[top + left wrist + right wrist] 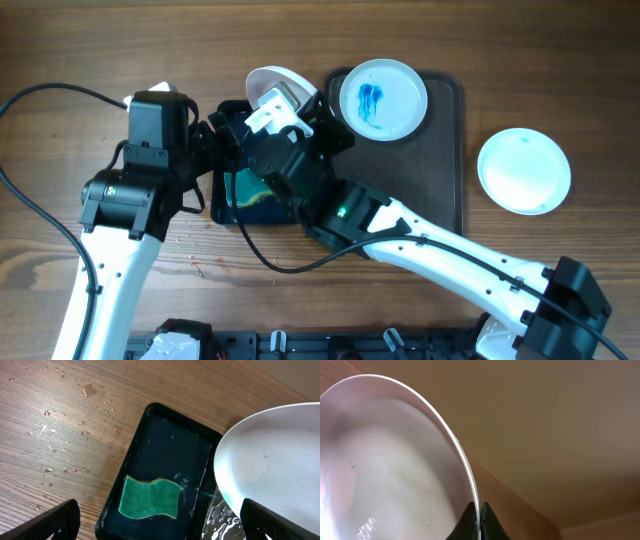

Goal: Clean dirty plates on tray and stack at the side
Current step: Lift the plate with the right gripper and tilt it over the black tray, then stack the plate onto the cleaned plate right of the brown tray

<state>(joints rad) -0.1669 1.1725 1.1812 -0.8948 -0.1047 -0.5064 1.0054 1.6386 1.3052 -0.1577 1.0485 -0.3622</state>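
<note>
The robot's right gripper should set the tilted white plate down on the third white plate (pixel 524 170) beside the dark brown tray.
My right gripper (pixel 478 519) is shut on the rim of a white plate (pixel 385 465) and holds it tilted on edge over the small black tray (pixel 225 205). This plate shows in the overhead view (pixel 272 84) and in the left wrist view (pixel 275 470). My left gripper (pixel 160 522) is open and empty above the green sponge (pixel 150 499). A plate with blue smears (pixel 383 100) lies on the dark brown tray (pixel 445 150). A third white plate (pixel 523 170) lies on the table to the right of that tray.
The small black tray (pixel 165 440) holds water and the sponge. Water drops (pixel 65 425) spot the wooden table to its left. A black cable (pixel 40 215) runs along the left side.
</note>
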